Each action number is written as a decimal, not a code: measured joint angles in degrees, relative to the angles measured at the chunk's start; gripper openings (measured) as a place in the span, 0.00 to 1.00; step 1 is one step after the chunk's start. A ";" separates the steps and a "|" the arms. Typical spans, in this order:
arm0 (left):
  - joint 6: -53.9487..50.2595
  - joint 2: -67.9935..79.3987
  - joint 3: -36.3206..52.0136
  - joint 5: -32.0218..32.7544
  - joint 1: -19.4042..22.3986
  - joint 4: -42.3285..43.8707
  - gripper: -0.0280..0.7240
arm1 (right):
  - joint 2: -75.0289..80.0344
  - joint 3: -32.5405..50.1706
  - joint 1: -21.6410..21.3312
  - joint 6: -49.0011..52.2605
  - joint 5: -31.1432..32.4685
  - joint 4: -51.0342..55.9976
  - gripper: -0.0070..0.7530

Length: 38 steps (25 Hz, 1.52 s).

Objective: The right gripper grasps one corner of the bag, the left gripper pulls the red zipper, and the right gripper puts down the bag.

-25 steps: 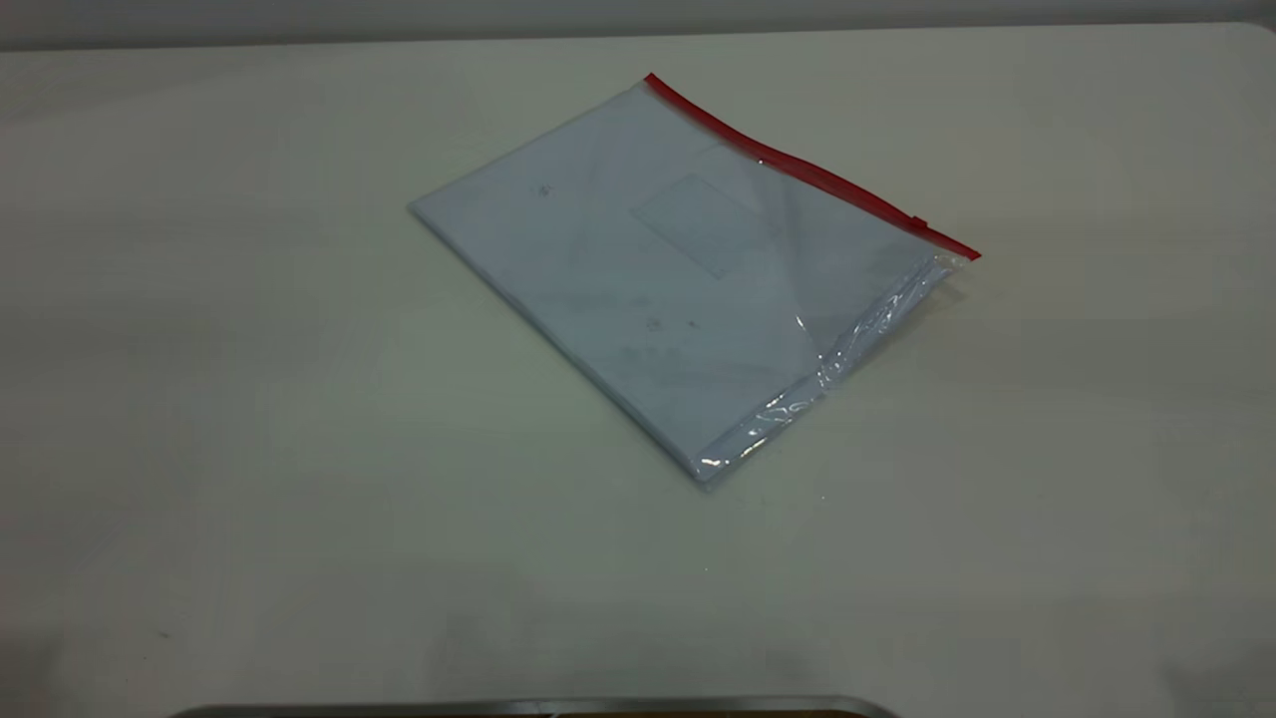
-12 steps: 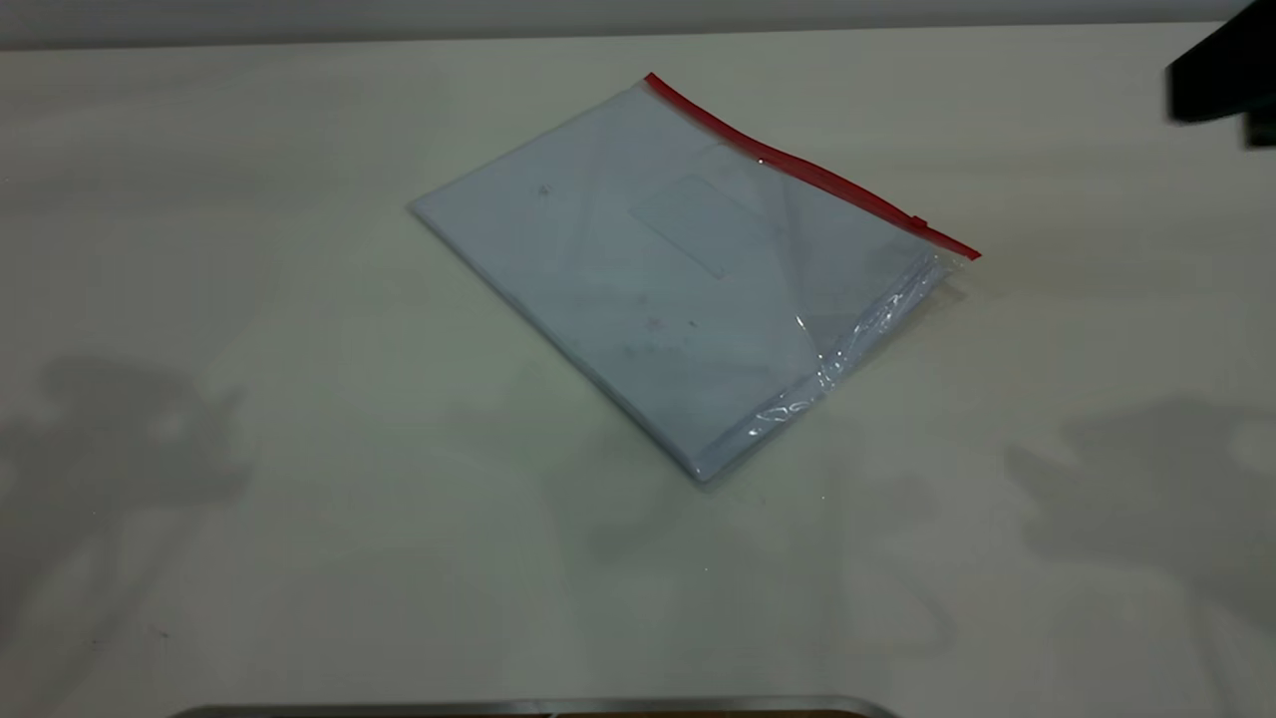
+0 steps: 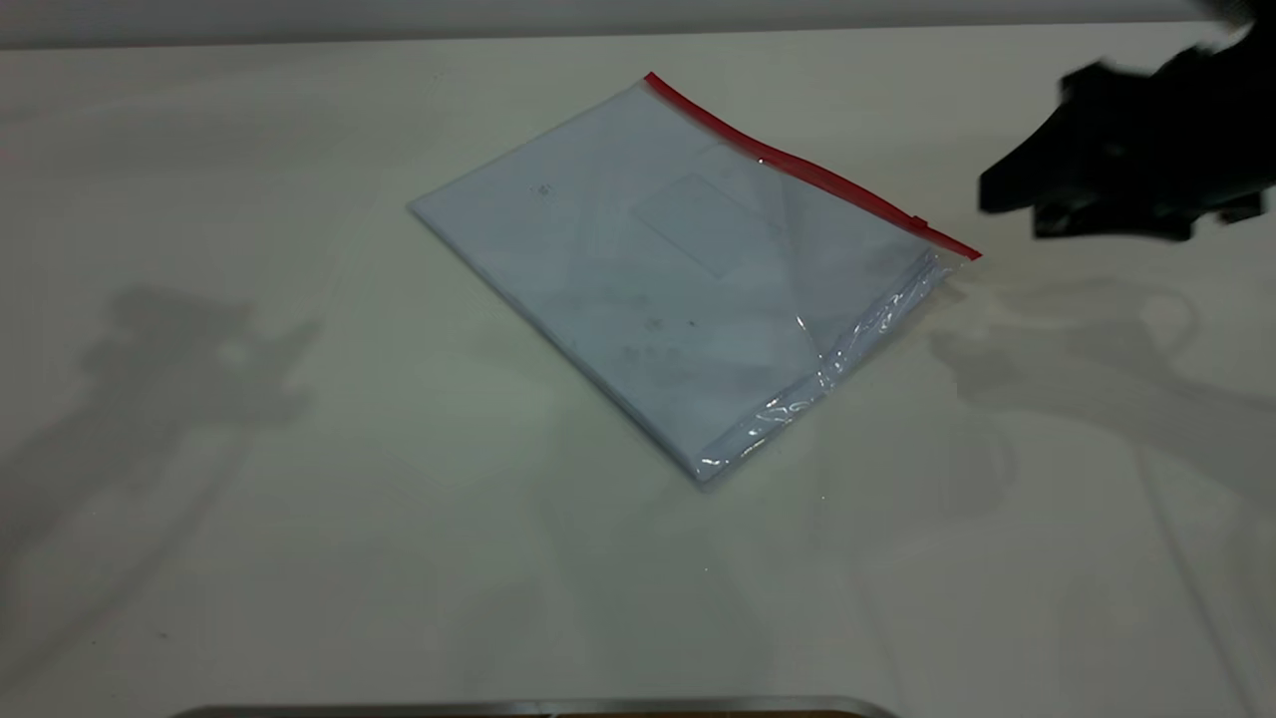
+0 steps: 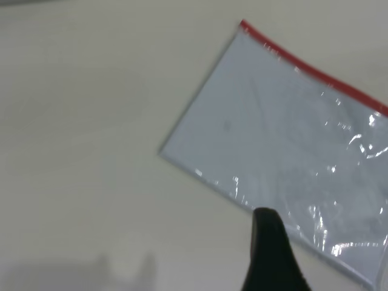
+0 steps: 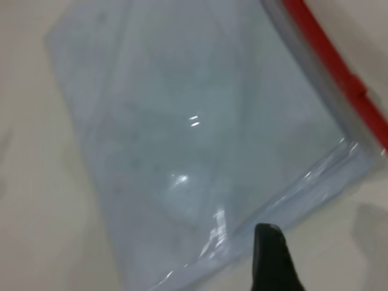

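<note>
The crinkly corner of the bag [image 3: 944,265] [image 5: 360,160], just below the end of the red zipper with the slider tab, will be gripped by my right gripper.
The bag [image 3: 678,269] lies flat on the table, clear with white sheets inside. The red zipper [image 3: 797,170] runs along its far edge, with the small slider tab [image 3: 919,221] near the right end. The corner of the bag [image 3: 962,254] with the crinkly margin points right. My right gripper [image 3: 1007,194], black and blurred, hovers just right of that corner, apart from it. In the right wrist view its dark tip [image 5: 270,260] is beside the bag [image 5: 200,133], with the zipper [image 5: 339,79] farther off. The left gripper [image 4: 270,254] shows only as a dark tip near the bag [image 4: 285,133].
The pale table [image 3: 299,499] carries arm shadows at left and right. A metal edge [image 3: 538,708] runs along the near border of the exterior view.
The right gripper has come in from the upper right and down toward the bag's red corner. Both arm shadows have shifted inward. The bag has not moved.
</note>
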 joint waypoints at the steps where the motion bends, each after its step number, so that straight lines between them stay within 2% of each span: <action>1: 1.35 0.05 0.00 -0.15 0.00 -1.24 0.74 | 2.08 -1.68 0.00 0.00 0.25 0.06 0.66; 7: 4.44 0.07 -0.18 -0.33 0.00 -4.15 0.74 | 12.82 -9.86 0.00 0.00 2.29 0.64 0.66; 19: 4.78 0.07 -0.19 0.08 0.00 -4.35 0.74 | 16.72 -12.70 0.52 0.17 5.28 0.43 0.66; 26: 4.78 0.12 -0.23 0.12 0.00 -4.35 0.74 | 16.61 -12.82 -1.64 8.26 5.64 -11.77 0.66; 29: 4.78 0.12 -0.23 0.12 0.00 -4.35 0.74 | 16.61 -12.82 -2.34 10.29 5.16 -13.85 0.66; 38: 4.78 0.12 -0.25 0.51 0.00 -4.35 0.74 | 16.61 -12.82 -0.31 0.17 4.81 -0.22 0.66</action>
